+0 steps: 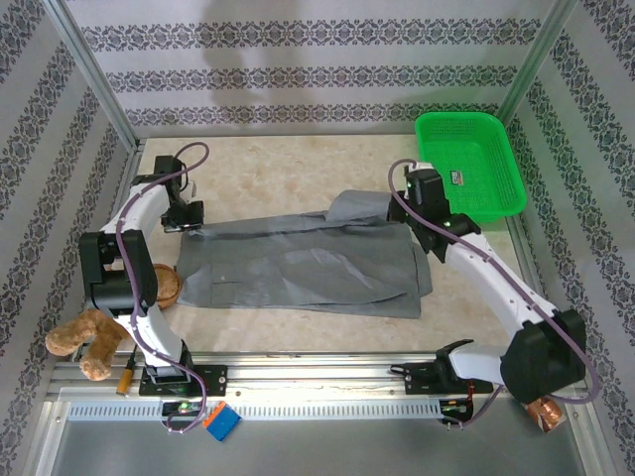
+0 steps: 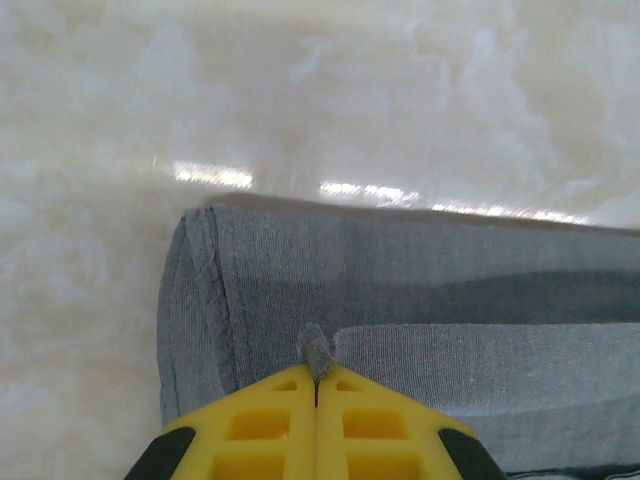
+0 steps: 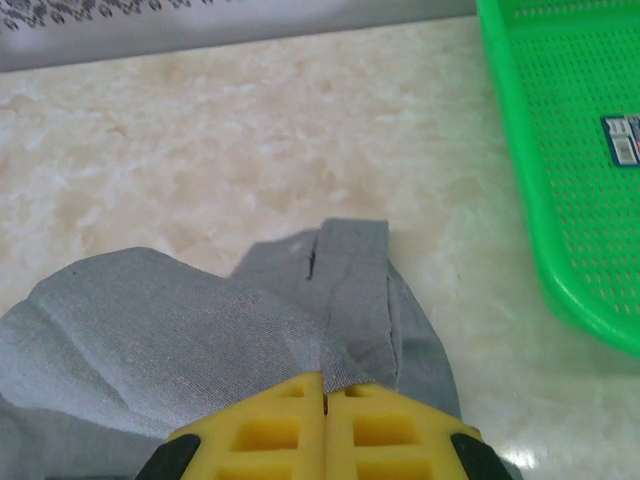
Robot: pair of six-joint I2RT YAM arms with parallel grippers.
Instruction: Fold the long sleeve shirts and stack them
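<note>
The robot's right gripper should release the grey cloth on the shirt, halfway [image 1: 411, 277] along its edge on the green basket's side.
A grey long sleeve shirt [image 1: 298, 263] lies partly folded across the middle of the table. My left gripper [image 1: 190, 224] is at its far left corner, shut on a pinch of the grey fabric [image 2: 318, 352] that sticks up between the yellow fingers [image 2: 270, 425]. My right gripper [image 1: 425, 226] is at the shirt's far right end, shut on the grey cloth [image 3: 340, 365] just behind a cuffed sleeve end [image 3: 350, 265]. The folded hem [image 2: 200, 300] lies on the table in the left wrist view.
A green basket [image 1: 468, 164] stands at the back right, close to the right arm; its rim [image 3: 540, 200] is right of the sleeve. A brown plush toy [image 1: 84, 342] and a round brown object [image 1: 164, 286] lie at the left edge. Metal frame posts rise at the corners.
</note>
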